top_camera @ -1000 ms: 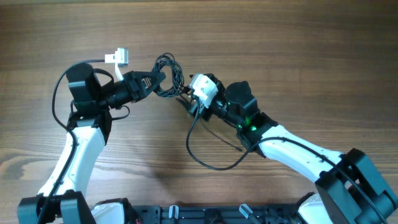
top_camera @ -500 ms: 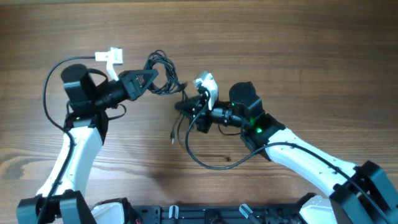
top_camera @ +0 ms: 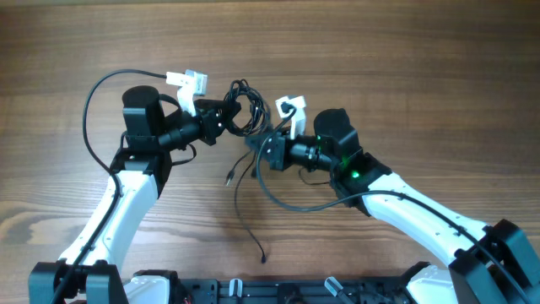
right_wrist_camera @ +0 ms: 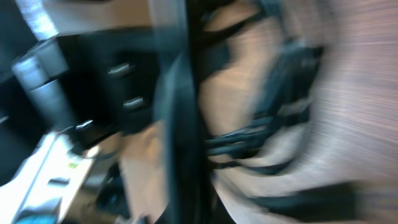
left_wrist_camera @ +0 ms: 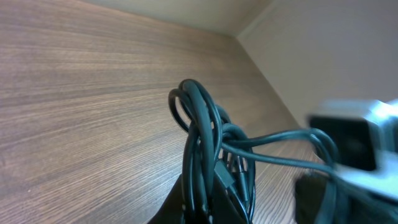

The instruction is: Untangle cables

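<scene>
Next, my right gripper lets go of its cord and takes the coil's loops [top_camera: 251,105], because that cord still crosses the bunched coil in my left gripper.
The cables [top_camera: 245,106] are thin black cords, bunched in a coil at the table's middle. My left gripper [top_camera: 229,118] is shut on that coil from the left. In the left wrist view the looped cables [left_wrist_camera: 204,140] rise straight out of the left gripper [left_wrist_camera: 214,214]. My right gripper [top_camera: 258,148] sits just below and right of the coil, shut on a cord. From there loose cords [top_camera: 246,211] trail toward the front edge, one ending in a small plug [top_camera: 263,257]. The right wrist view is motion-blurred; dark cords [right_wrist_camera: 249,146] show beside a black finger [right_wrist_camera: 180,124].
Bare wooden table [top_camera: 422,67] lies all round. A thicker black wire [top_camera: 94,101] loops off the left arm to a white connector [top_camera: 187,82]. A second white piece [top_camera: 289,107] sits on the right wrist. The arm bases' black rail [top_camera: 270,291] runs along the front edge.
The right gripper has gone from open to shut on a cord. The left gripper swung left with the coil, then back right. A long cord now trails down toward the front edge.
</scene>
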### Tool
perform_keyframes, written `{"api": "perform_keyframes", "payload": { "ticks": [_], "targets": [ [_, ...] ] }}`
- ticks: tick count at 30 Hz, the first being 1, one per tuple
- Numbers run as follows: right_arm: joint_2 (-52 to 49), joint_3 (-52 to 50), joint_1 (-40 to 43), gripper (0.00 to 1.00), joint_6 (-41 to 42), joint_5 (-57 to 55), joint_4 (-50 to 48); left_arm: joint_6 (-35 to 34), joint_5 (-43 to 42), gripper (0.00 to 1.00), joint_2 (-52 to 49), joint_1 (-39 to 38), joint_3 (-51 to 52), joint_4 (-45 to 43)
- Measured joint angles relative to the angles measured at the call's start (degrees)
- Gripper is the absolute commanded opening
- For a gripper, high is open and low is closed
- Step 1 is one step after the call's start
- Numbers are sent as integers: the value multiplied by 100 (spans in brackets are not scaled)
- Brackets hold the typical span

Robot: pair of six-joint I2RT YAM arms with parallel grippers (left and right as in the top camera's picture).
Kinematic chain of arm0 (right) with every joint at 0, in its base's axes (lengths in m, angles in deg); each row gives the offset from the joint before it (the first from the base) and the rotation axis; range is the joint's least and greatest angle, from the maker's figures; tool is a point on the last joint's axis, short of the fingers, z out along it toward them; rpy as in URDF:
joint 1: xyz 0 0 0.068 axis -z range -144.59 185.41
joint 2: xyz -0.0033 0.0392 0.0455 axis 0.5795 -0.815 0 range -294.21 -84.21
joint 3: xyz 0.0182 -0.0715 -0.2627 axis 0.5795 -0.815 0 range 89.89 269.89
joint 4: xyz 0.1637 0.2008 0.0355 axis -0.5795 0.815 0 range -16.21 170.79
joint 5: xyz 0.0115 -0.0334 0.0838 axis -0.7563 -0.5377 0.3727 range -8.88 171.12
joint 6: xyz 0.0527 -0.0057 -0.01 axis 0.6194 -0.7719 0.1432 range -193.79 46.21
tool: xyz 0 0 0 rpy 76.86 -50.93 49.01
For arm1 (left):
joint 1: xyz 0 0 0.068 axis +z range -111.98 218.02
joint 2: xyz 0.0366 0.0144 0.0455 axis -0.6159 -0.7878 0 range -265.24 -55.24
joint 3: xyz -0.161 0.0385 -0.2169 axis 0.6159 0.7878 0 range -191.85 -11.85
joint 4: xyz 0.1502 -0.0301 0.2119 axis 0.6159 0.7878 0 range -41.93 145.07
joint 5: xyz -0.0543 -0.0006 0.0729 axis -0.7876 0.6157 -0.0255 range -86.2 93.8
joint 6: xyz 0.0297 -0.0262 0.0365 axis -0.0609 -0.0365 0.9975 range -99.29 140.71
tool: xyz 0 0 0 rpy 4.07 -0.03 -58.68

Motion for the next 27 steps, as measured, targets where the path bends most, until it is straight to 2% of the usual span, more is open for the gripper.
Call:
{"api": "perform_keyframes", "payload": {
  "ticks": [3, 4, 5, 6, 8, 13, 16, 20, 27],
  "targets": [
    [2, 17, 26, 5, -168, -459, 490, 138, -83, 4, 0, 0, 0, 2],
    [11, 20, 26, 9, -212, -522, 675, 162, -63, 4, 0, -4, 0, 4],
    [11, 20, 26, 22, -229, -549, 804, 181, -59, 4, 0, -4, 0, 9],
    [11, 20, 26, 51, -289, -566, 946, 199, -2, 4, 0, -7, 0, 9],
    [11, 24, 26, 100, -595, -527, 1137, 208, 210, 4, 0, -15, 0, 28],
    [28, 28, 66, 100, -1672, -450, 1427, 245, 846, 4, 0, -15, 0, 57],
    [348, 28, 343, 100, -1923, -365, 1060, 245, 927, 4, 0, -15, 0, 70],
    [684, 61, 577, 84, -2396, -365, 44, 243, 896, 4, 0, -15, 0, 116],
    [-59, 66, 566, 81, -3893, -363, -13, 243, 872, 4, 0, -15, 0, 428]
  ]
}}
